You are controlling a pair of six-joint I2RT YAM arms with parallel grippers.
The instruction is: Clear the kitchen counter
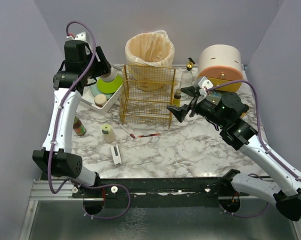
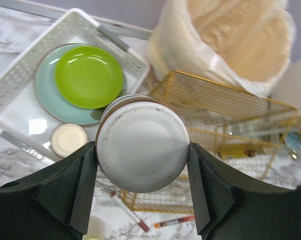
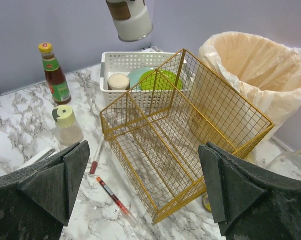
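The white slotted tray's empty corner (image 1: 84, 94) (image 2: 28, 116) is beside the small cream cup. Next, my left gripper lets go of the jar there.
The kitchen counter (image 1: 185, 150) is white marble with grey veins. My left gripper (image 1: 106, 76) is shut on a jar (image 2: 143, 145) with a pale base and a brown band, held in the air over the white slotted tray (image 1: 89, 103). The same jar (image 3: 130, 17) hangs at the top of the right wrist view. My right gripper (image 1: 184, 102) stands wide open and holds nothing, just right of the gold wire rack (image 1: 146, 95). In the right wrist view that gripper (image 3: 143, 185) frames the rack (image 3: 185, 135).
The tray (image 2: 20, 75) holds a green plate (image 2: 89, 76) on a teal one and a small cream cup (image 2: 69, 140). On the counter are a sauce bottle (image 1: 79, 126), a green-lidded shaker (image 1: 108, 133), two pens (image 1: 149, 135), a white block (image 1: 116, 154). A lined bin (image 1: 149, 50), a pump bottle (image 1: 189, 75) and a round container (image 1: 220, 65) stand behind.
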